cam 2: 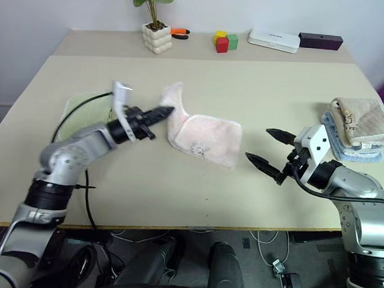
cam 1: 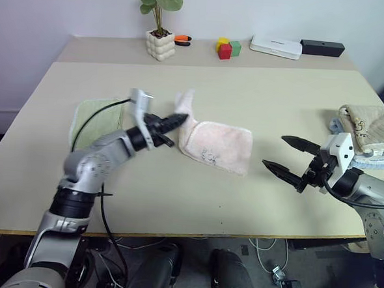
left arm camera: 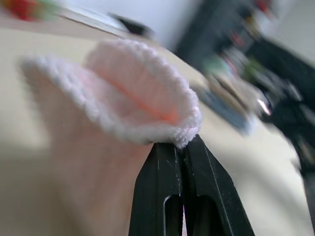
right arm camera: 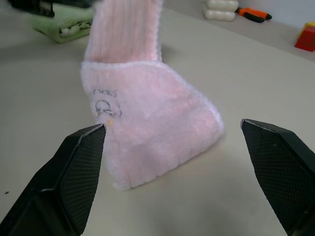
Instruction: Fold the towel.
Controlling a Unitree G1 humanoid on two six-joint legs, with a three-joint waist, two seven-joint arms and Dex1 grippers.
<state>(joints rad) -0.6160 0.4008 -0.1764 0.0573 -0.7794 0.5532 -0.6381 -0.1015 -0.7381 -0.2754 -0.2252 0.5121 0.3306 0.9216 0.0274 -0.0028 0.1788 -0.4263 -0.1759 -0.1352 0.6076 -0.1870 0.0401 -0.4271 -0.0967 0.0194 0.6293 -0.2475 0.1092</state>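
Note:
Next, my left gripper releases the raised end of the pink towel, now pulled up off the surface, at the towel's flat near corner (cam 1: 251,165), the one that is facing my right gripper.
The pale pink towel (cam 1: 219,146) lies mid-table, folded over, with its left end pulled up off the surface. My left gripper (cam 1: 178,120) is shut on that raised white-edged end; in the left wrist view the black fingers (left arm camera: 167,196) pinch the towel (left arm camera: 133,93) edge. My right gripper (cam 1: 284,154) hovers open to the right of the towel, clear of it, fingers pointing toward it. In the right wrist view the towel (right arm camera: 152,123) sits between and beyond the wide-spread fingertips (right arm camera: 81,162), a small printed mark on its face.
A light green cloth (cam 1: 97,115) lies left of the towel under my left arm. A beige towel (cam 1: 372,129) on a stack sits at the right edge. A potted plant (cam 1: 160,24), coloured blocks (cam 1: 228,48), a white box (cam 1: 276,47) and a black box (cam 1: 322,47) line the back.

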